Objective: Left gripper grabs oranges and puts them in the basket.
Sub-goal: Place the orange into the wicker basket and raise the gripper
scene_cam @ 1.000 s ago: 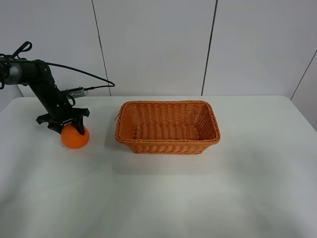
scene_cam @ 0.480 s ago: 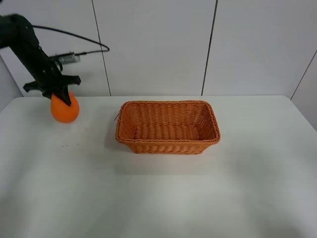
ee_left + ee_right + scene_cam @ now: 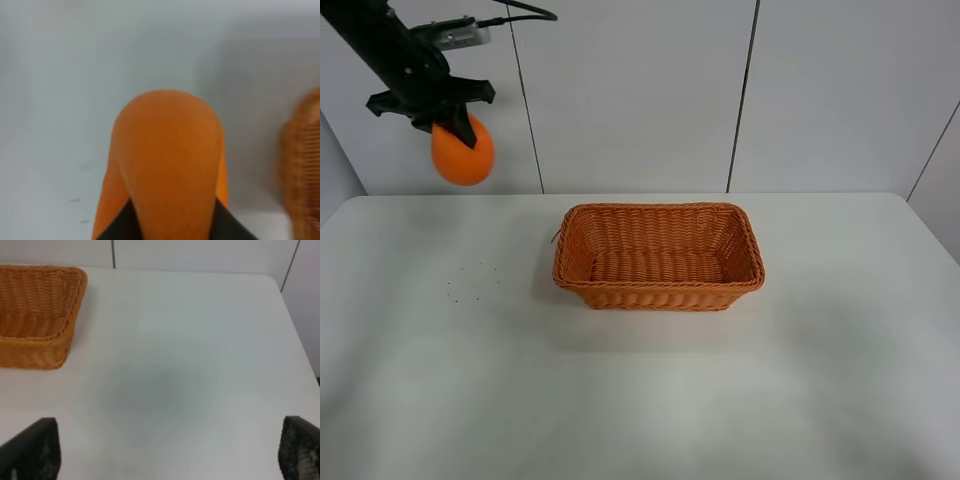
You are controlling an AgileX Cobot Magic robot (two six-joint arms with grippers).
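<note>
Next, my left gripper releases the orange on the middle of the basket's woven bottom (image 3: 655, 263), near the front side of the basket.
My left gripper (image 3: 455, 135) is shut on the orange (image 3: 462, 154) and holds it high above the table, at the far left and well left of the basket. In the left wrist view the orange (image 3: 167, 165) fills the middle, with the dark fingers (image 3: 120, 225) at its sides. The woven orange-brown basket (image 3: 658, 292) stands empty at the middle of the white table; its edge shows in the left wrist view (image 3: 302, 165). My right gripper (image 3: 165, 450) is open over bare table right of the basket (image 3: 35, 347); it does not show in the exterior high view.
The white table (image 3: 640, 400) reaches a panelled wall at the back. A few small dark specks (image 3: 470, 280) lie on the table's left part. The table's right edge (image 3: 295, 340) runs beside the right gripper's area.
My left gripper has lifted the orange off the table's left side, up and slightly right, to high above it. The basket has not moved.
</note>
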